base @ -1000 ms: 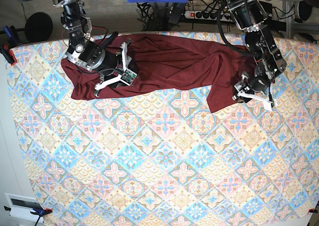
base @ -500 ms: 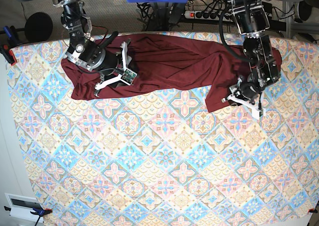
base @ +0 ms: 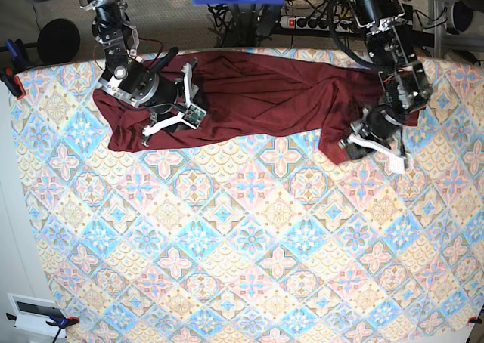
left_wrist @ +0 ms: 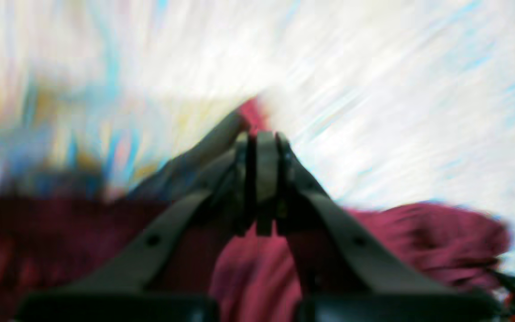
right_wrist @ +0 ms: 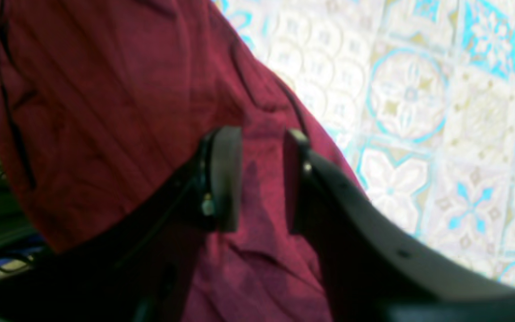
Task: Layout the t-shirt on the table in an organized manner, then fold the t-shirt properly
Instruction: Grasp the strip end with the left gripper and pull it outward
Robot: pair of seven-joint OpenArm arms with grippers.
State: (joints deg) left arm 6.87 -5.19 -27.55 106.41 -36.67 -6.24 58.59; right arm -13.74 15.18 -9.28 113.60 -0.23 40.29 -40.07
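Note:
Next, my left gripper lets go of the dark maroon t-shirt's corner near the table edge closest to my base, at the shirt's outer end (base: 416, 83).
The dark maroon t-shirt (base: 265, 94) lies stretched and wrinkled along the edge of the table (base: 249, 230) closest to my base. My left gripper (base: 355, 145) is at the shirt's lower right corner. In the blurred left wrist view its jaws (left_wrist: 262, 143) are pressed together, with maroon t-shirt (left_wrist: 418, 237) fabric at their tip and bunched below. My right gripper (base: 178, 105) rests on the shirt's left part. In the right wrist view it (right_wrist: 259, 179) stands open, a gap between its pads showing the t-shirt (right_wrist: 105, 89) underneath.
A power strip with cables (base: 310, 22) sits behind the table edge closest to my base. A black round object (base: 57, 41) stands at the back left, a clamp (base: 11, 78) grips the left corner, and a white device (base: 34, 313) sits off the front left.
The left gripper's jaws have closed at the shirt's lower right corner, and that arm has shifted a little. The right arm has not moved.

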